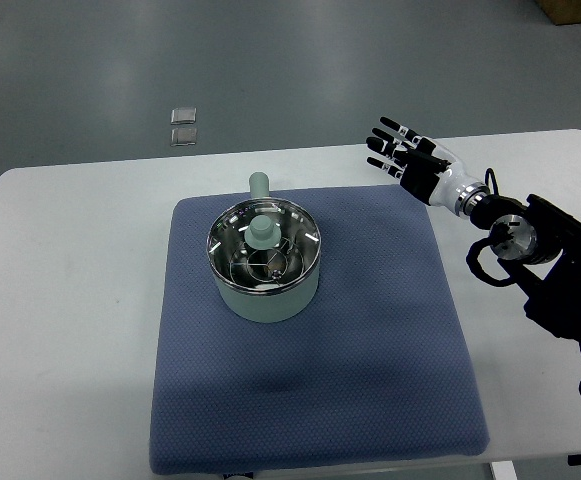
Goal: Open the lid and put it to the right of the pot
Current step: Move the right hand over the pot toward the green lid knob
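Observation:
Next, I close my right gripper on the pale green knob [263,232] of the glass lid, because the lid should come off the pot.
A pale green pot [265,290] stands on the blue mat [370,350], left of the mat's middle, with its stub handle [258,186] pointing to the far side. A glass lid with a metal rim [232,225] and a pale green knob [263,232] sits on the pot. My right hand [398,150] is above the mat's far right corner, well right of the pot, with its fingers [384,134] spread and holding nothing. Its arm [550,260] comes in from the right edge.
The mat lies on a white table [60,320]. Two small clear squares [183,126] lie on the grey floor beyond the table's far edge. A brown box corner [578,10] shows at the top right.

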You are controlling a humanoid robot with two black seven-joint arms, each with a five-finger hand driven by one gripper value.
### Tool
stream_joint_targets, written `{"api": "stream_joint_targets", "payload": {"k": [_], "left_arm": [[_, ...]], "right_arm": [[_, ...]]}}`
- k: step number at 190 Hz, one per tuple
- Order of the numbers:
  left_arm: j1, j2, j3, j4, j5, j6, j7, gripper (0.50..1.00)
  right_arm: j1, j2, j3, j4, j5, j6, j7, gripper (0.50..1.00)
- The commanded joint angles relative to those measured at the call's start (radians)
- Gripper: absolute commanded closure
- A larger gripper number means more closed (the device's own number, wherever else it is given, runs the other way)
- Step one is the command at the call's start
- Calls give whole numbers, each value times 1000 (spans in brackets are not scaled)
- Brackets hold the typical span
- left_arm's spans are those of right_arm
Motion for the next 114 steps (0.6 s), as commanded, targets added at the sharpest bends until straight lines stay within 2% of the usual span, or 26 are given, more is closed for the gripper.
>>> {"api": "stream_joint_targets", "payload": {"k": [1,50,61,70,71,114], "left_arm": [[0,0,0,1,0,1,3,500],[2,0,-3,0,0,1,6,500],[0,0,-4,-5,0,1,4,500],[0,0,-4,-5,0,1,4,500],[2,0,-4,-5,0,1,4,500],[2,0,-4,-9,0,-3,4,500]], "right_arm": [[0,0,-3,0,-2,-1,-1,564],[4,-8,-14,4,-35,8,6,564],[32,-17,-28,12,-129,57,6,564],[32,-17,-28,12,-129,57,6,564],[55,-20,-28,12,-182,87,6,564],[179,-55,-49,15,-413,206,6,564]]}}
